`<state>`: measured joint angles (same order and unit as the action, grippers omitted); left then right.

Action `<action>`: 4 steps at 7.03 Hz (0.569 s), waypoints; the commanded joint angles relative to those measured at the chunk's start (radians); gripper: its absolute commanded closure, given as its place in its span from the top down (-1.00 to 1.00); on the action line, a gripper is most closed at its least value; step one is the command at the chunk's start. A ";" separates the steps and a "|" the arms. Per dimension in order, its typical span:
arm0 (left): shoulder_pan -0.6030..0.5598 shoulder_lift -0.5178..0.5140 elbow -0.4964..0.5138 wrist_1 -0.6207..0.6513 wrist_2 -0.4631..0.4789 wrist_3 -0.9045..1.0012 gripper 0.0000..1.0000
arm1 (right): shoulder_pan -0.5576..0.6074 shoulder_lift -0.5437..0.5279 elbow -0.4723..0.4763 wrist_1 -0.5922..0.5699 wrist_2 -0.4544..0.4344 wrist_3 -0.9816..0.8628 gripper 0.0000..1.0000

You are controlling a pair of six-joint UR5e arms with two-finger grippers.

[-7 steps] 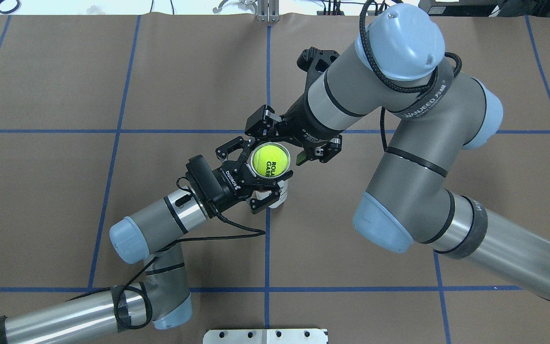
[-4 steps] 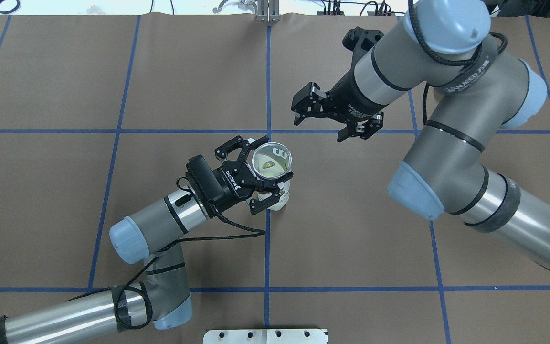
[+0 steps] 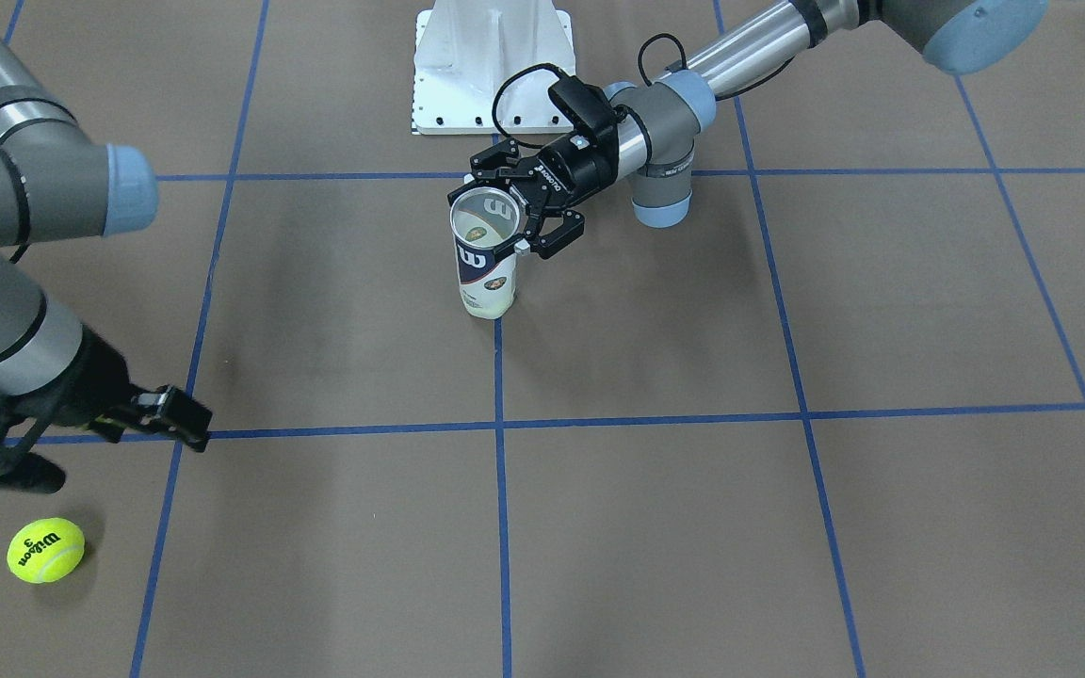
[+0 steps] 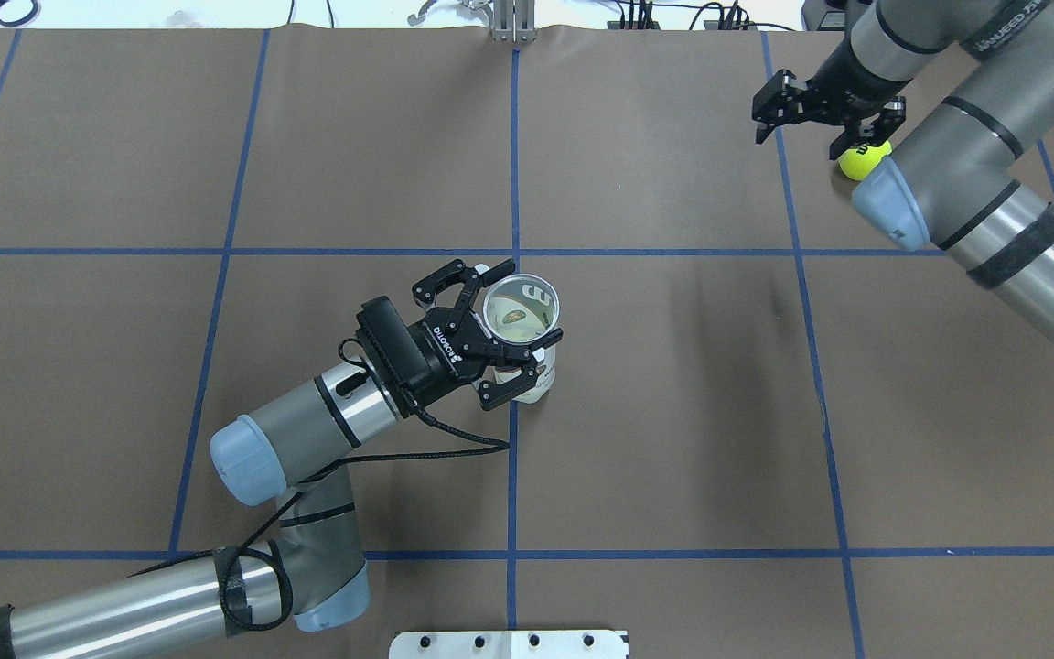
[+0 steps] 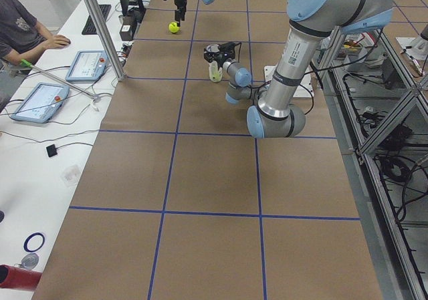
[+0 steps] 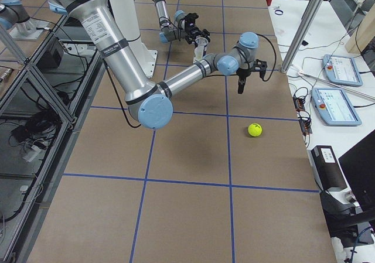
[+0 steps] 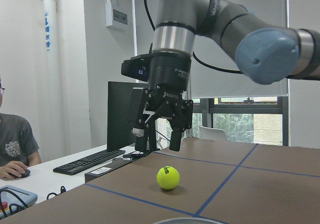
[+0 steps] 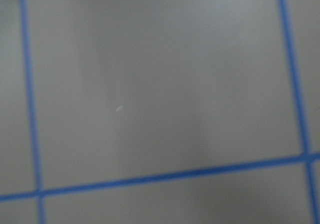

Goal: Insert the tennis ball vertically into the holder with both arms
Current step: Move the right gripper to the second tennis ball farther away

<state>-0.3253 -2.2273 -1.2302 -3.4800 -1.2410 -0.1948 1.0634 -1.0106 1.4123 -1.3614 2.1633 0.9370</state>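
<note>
My right gripper is going to close around the sides of the tennis ball (image 3: 46,550) on the table, because my left gripper is holding the holder.
The holder (image 4: 521,295), a clear can with a navy "W" label, stands upright at the table's middle; it also shows in the front view (image 3: 484,256). A yellow-green shape lies deep inside it. My left gripper (image 4: 510,328) is shut on the holder just below its rim. A second tennis ball (image 4: 864,161) lies on the table at the far right, also seen in the front view (image 3: 46,550) and the left wrist view (image 7: 168,177). My right gripper (image 4: 824,121) is open and empty, hovering just beside that ball. The right wrist view shows only blurred table.
A white metal base plate (image 3: 491,66) sits at the robot's side of the table, also in the overhead view (image 4: 509,643). Blue tape lines cross the brown table cover. An operator (image 5: 20,33) sits at a side desk with tablets (image 5: 83,63).
The ball my right gripper held at the holder's mouth has dropped inside. The right gripper opened and swung far right, beside the second ball. The left gripper has not moved.
</note>
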 commanded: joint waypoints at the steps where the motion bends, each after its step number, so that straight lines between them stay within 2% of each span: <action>1: 0.000 0.002 0.001 0.001 0.000 0.000 0.86 | 0.027 0.016 -0.241 0.211 -0.199 -0.046 0.99; 2: 0.000 0.002 0.001 0.001 0.000 0.000 0.86 | 0.024 0.018 -0.283 0.264 -0.213 -0.041 0.99; 4: 0.000 0.003 0.001 0.001 0.000 0.000 0.86 | -0.023 0.017 -0.306 0.275 -0.302 -0.029 0.99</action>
<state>-0.3252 -2.2249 -1.2289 -3.4791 -1.2410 -0.1948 1.0710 -0.9943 1.1261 -1.1021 1.9199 0.8997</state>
